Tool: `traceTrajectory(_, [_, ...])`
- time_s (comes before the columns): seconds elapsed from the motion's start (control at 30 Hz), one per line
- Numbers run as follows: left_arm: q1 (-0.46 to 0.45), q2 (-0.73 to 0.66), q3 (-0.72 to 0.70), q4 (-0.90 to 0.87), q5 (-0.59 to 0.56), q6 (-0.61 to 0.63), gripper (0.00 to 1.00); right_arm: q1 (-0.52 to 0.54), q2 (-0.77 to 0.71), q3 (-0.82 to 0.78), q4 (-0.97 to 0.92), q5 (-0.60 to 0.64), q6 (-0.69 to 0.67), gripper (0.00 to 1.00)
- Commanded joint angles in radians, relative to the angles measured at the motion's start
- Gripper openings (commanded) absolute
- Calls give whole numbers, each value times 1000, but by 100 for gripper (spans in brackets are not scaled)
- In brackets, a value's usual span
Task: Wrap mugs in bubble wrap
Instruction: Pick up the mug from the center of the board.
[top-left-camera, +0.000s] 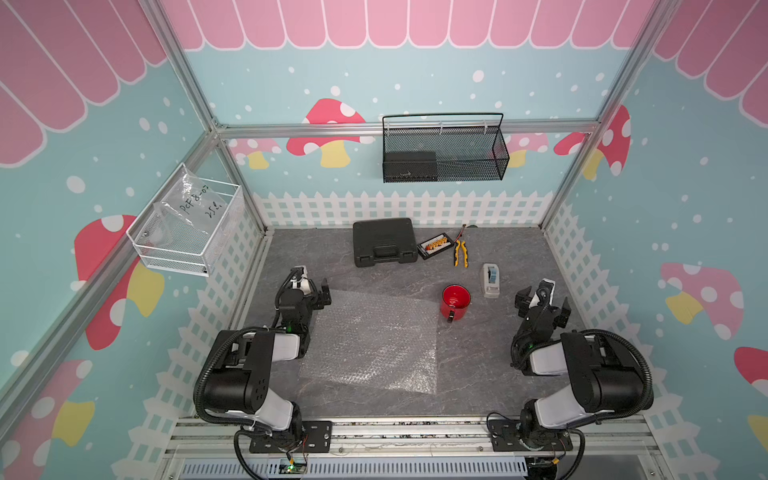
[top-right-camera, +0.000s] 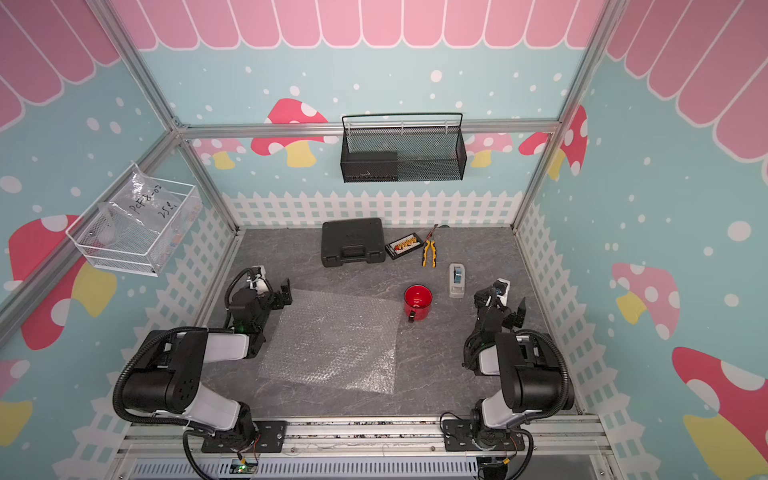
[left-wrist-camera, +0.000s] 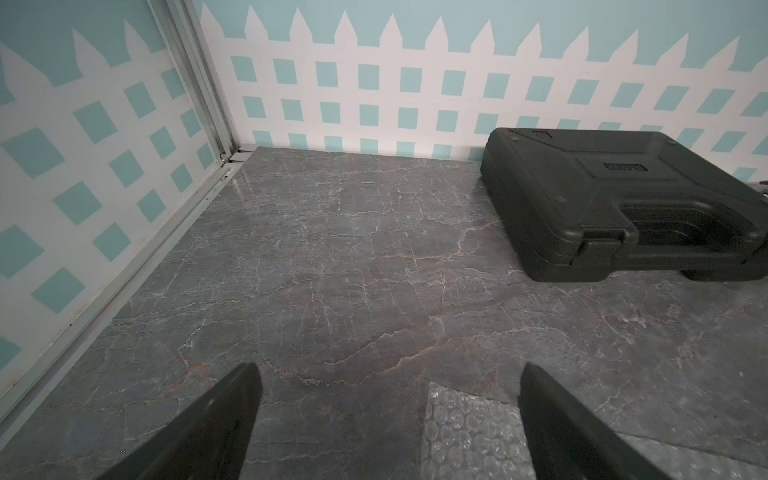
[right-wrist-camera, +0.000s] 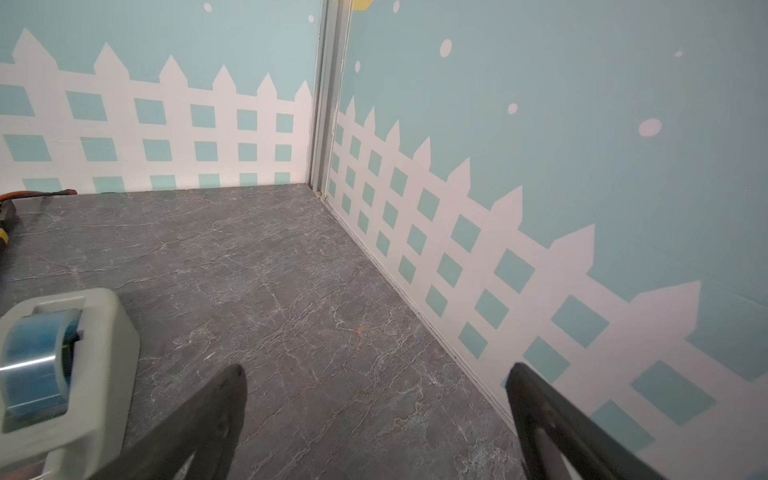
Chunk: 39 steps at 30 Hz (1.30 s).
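The red mug has to move onto the bubble wrap. So next, my right gripper will go to the red mug's handle (top-left-camera: 450, 316) and close there.
The red mug (top-left-camera: 456, 301) (top-right-camera: 417, 302) stands upright on the grey table, handle toward the front, just off the far right corner of the bubble wrap (top-left-camera: 370, 345) (top-right-camera: 332, 345). The wrap lies flat in the middle of the table. My left gripper (top-left-camera: 311, 291) (top-right-camera: 272, 293) is open at the wrap's far left corner. In the left wrist view its jaws (left-wrist-camera: 388, 370) are wide apart over bare table, with that corner of the wrap (left-wrist-camera: 469, 428) between them. My right gripper (top-left-camera: 542, 305) (top-right-camera: 500, 305) (right-wrist-camera: 376, 369) is open and empty, to the right of the mug.
A grey-white tape dispenser (top-left-camera: 490, 280) (right-wrist-camera: 62, 365) sits behind the mug, close to my right gripper. A black case (top-left-camera: 384, 241) (left-wrist-camera: 623, 199), a bit tray (top-left-camera: 434, 246) and yellow pliers (top-left-camera: 460, 251) lie along the back. Fence-printed walls close in both sides.
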<state>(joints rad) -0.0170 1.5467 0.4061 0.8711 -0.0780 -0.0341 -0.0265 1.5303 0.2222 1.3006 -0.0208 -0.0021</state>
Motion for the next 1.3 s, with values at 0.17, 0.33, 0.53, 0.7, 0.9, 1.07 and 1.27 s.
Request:
traceTrajectory(0.17, [-3, -8, -6, -4, -7, 3, 100, -5, -2, -11, 0, -7, 1, 100])
traceTrajectory(0.33, [-3, -8, -6, -5, -6, 3, 99, -6, -2, -11, 0, -7, 1, 100])
traceTrajectory(0.53, [3, -8, -5, -7, 1, 0, 100, -5, -1, -11, 0, -9, 1, 100])
traceTrajectory(0.7, [4, -13, -11, 3, 11, 3, 99, -5, -6, -18, 8, -43, -9, 100])
traceTrajectory(0.9, [-63, -129, -38, -39, -100, 46, 99, -4, -170, 0, -158, -36, 6, 100])
traceTrajectory(1.07, [-249, -264, 181, -499, -333, -57, 99, 15, -358, 186, -673, -21, 117, 99])
traceTrajectory(1.27, [-468, -278, 402, -936, -273, -316, 99, 121, -450, 389, -1187, -61, 220, 98])
